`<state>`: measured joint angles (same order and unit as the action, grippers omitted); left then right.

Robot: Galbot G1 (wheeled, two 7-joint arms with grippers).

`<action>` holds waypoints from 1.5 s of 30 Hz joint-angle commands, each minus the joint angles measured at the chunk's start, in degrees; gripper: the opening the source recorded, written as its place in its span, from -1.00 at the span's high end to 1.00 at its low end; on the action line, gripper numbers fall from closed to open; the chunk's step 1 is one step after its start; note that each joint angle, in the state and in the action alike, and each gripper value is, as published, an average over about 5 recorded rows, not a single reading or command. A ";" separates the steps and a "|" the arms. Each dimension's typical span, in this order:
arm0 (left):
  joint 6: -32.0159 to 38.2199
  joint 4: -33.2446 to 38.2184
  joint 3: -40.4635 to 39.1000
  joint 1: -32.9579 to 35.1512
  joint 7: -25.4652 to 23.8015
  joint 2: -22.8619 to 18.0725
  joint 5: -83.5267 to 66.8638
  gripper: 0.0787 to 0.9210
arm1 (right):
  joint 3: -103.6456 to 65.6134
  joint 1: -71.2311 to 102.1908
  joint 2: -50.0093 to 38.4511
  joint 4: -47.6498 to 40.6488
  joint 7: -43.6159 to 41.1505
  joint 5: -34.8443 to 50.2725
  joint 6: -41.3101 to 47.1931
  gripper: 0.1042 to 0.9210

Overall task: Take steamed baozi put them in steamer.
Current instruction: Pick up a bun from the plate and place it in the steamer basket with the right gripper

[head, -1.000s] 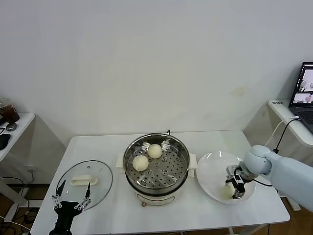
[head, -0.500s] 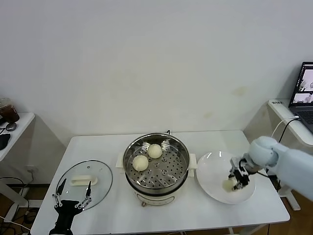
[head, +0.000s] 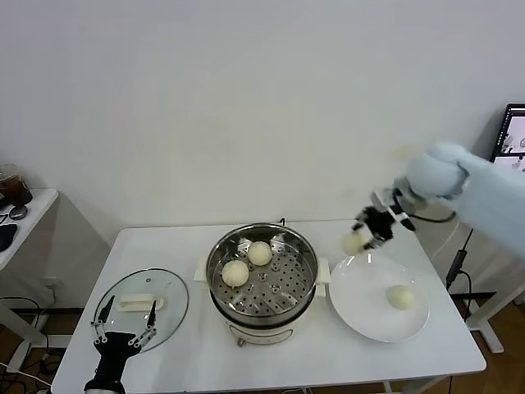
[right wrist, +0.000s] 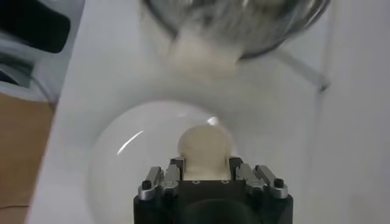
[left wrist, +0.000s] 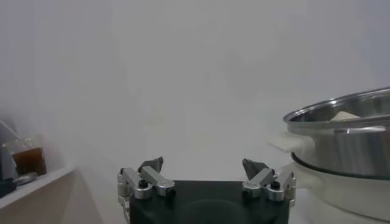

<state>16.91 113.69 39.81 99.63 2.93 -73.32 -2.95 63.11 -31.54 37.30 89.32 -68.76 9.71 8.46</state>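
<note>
My right gripper releases the held baozi, now over the white plate's rim, next on the bare front part of the steamer's perforated tray [head: 264, 293].
The steamer [head: 262, 279] stands mid-table, with two baozi [head: 235, 272] [head: 260, 254] lying on its perforated tray. My right gripper [head: 362, 237] hangs in the air over the near-steamer rim of the white plate [head: 361, 322], shut on a third baozi [head: 354, 243]. In the right wrist view this bun [right wrist: 204, 146] sits between the fingers [right wrist: 173, 171], with the plate [right wrist: 122, 164] below and the steamer [right wrist: 244, 24] beyond. Another baozi [head: 400, 297] rests on the plate. My left gripper [head: 124, 317] is parked open over the glass lid, empty; its wrist view shows the jaws [left wrist: 203, 165] wide apart and the steamer's side [left wrist: 341, 140].
A round glass lid [head: 160, 289] with a white handle lies at the table's left. A side table with a cup [head: 15, 187] stands far left. A laptop [head: 513, 139] and cables are at the far right.
My right gripper has shut on a baozi on the plate, lifted it and carried it up and left towards the steamer. One baozi stays on the plate. The left arm has not moved.
</note>
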 commanded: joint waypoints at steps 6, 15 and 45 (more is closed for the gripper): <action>0.47 0.62 1.63 0.61 0.16 -0.59 0.23 -0.77 | 13.33 -9.04 27.00 1.42 7.35 8.14 -18.96 0.10; 0.67 1.42 2.77 1.16 0.33 -1.32 0.56 -0.77 | 15.58 -1.86 35.13 -6.60 8.03 -6.50 -31.68 0.09; 0.98 0.87 2.55 1.45 0.48 -1.90 0.76 -0.77 | 14.77 1.86 31.07 -5.87 4.39 -15.12 -37.24 0.05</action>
<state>17.89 114.50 42.35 101.03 3.38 -75.22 -2.23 78.06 -30.57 68.85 83.79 -64.17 -3.28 -27.31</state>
